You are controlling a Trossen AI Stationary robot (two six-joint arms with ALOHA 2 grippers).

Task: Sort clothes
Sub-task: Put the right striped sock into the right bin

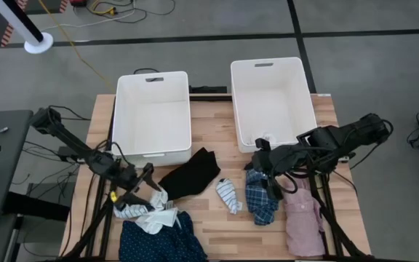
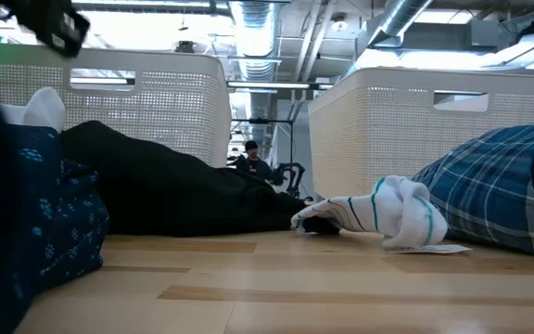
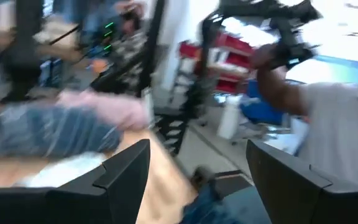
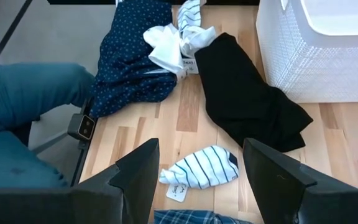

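Note:
My right gripper should move next to the striped garment's near end (image 1: 234,207) (image 4: 168,176), beside its white tag, and then it should close on the garment there.
The clothes lie along the table's near half: a black garment (image 1: 191,175), a blue-white striped one (image 1: 229,195), a blue plaid one (image 1: 262,196), a pale pink one (image 1: 304,218), and a white one (image 1: 155,215) on a navy patterned one (image 1: 158,240). My left gripper (image 1: 148,180) is open and empty just above the white garment, pointing toward the table's right. My right gripper (image 1: 269,178) is open and empty over the plaid garment's far end. Its wrist view shows the striped garment (image 4: 201,171) past its fingers.
Two white plastic bins stand at the table's far side, the left bin (image 1: 151,113) and the right bin (image 1: 271,98). A person's leg in jeans (image 4: 30,112) is at the table's near left edge, and a person (image 3: 303,93) stands beyond the table's right end.

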